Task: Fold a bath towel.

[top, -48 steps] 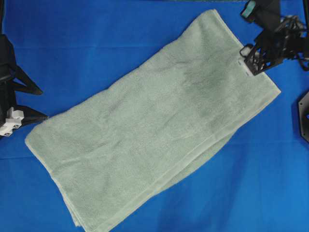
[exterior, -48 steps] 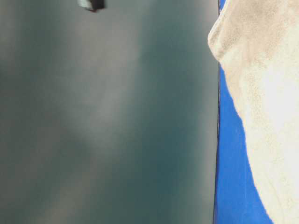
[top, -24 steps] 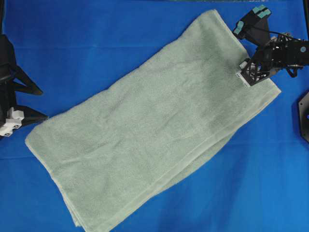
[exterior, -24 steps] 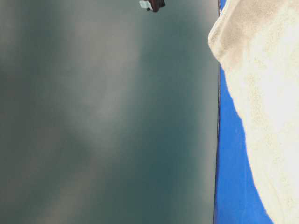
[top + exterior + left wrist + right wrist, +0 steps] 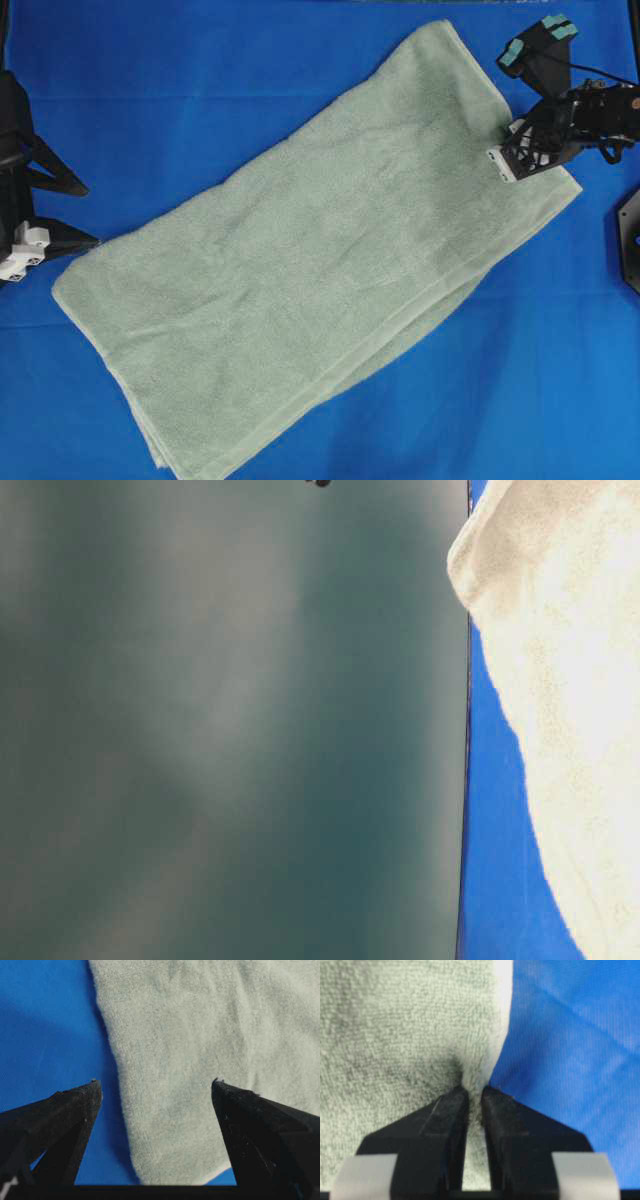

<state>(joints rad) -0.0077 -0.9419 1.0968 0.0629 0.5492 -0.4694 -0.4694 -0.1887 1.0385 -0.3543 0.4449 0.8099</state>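
Note:
The robot's right gripper should release the towel's hem on the towel's lower middle (image 5: 334, 326), just inside the towel's second layer.
The pale sage-green bath towel (image 5: 320, 260) lies flat and slanted across the blue cloth, with a second layer showing along its lower right edge. My right gripper (image 5: 508, 166) sits at the towel's upper right edge. In the right wrist view my right gripper (image 5: 475, 1091) has its jaws pinched together on a raised fold of the towel (image 5: 395, 1025) at its hem. My left gripper (image 5: 88, 213) stands open at the towel's left corner. In the left wrist view my left gripper (image 5: 156, 1085) has the towel corner (image 5: 200, 1035) lying between its wide fingers, untouched.
A bright blue cloth (image 5: 200, 60) covers the table under the towel. A black fixture (image 5: 630, 235) pokes in at the right edge. The table-level view shows the towel (image 5: 580, 680) close up at the right and a dark blurred surface on the left.
My right gripper has closed from wide open onto the towel's upper right edge, bunching the cloth between its fingers. The left gripper and the rest of the towel have not moved.

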